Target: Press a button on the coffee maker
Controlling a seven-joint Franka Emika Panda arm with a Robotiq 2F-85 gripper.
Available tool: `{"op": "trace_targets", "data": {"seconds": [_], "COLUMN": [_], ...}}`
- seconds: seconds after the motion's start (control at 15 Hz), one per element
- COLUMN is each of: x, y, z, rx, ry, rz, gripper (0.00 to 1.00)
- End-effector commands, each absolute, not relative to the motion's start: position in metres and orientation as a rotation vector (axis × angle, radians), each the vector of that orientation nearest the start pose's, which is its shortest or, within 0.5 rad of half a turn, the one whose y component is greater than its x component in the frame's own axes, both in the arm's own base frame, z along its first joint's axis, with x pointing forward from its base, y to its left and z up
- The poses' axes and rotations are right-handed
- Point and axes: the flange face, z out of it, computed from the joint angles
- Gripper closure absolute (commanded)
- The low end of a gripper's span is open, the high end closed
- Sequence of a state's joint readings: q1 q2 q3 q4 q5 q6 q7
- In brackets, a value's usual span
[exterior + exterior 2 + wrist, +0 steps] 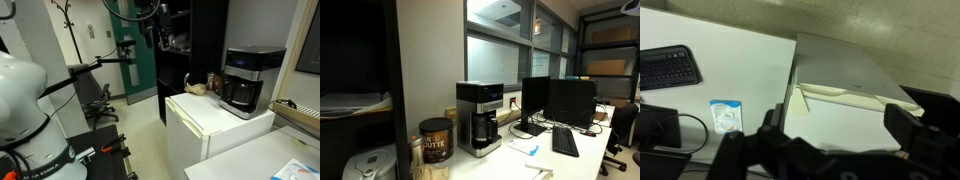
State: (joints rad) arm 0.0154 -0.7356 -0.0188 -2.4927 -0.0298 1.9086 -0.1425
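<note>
Next, my gripper needs to go toward the coffee maker's button panel [240, 61] and close on the way there, ready to press.
The coffee maker [245, 80] is a boxy black machine with a silver-grey top band and a dark glass carafe. It stands on the white mini fridge [210, 125] and also shows in an exterior view [480, 116]. It is out of the wrist view. My gripper [837, 125] is open and empty, its two dark fingers spread over a white flat top [840, 100]. In an exterior view the gripper [151, 34] hangs high up, well away from the coffee maker and clear of it.
A brown coffee can [435, 140] stands beside the machine. Dark monitors [560, 100] and a keyboard [565, 142] are on the desk. A keyboard [665, 68] and a small card [726, 116] show in the wrist view. A tall black cabinet [190, 45] stands behind the fridge.
</note>
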Motion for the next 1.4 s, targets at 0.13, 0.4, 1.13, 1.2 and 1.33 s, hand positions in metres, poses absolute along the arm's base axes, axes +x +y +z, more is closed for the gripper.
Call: {"op": "trace_targets", "data": {"seconds": [0.13,0.4,1.13,1.2,1.33], "x": [0.345,0.345,0.371,0.378,0.398], "y": [-0.004,-0.004,-0.006,-0.006,-0.004], "z": [0.541,0.541,0.528,0.524,0.512], "rx": [-3.151,-3.151,-3.263,-3.279,-3.322], "ry": [-0.238,-0.238,-0.395,-0.462,-0.577], "rz": [-0.237,-0.237,-0.414,-0.445,-0.504], "gripper": [0.00,0.00,0.00,0.00,0.00]}}
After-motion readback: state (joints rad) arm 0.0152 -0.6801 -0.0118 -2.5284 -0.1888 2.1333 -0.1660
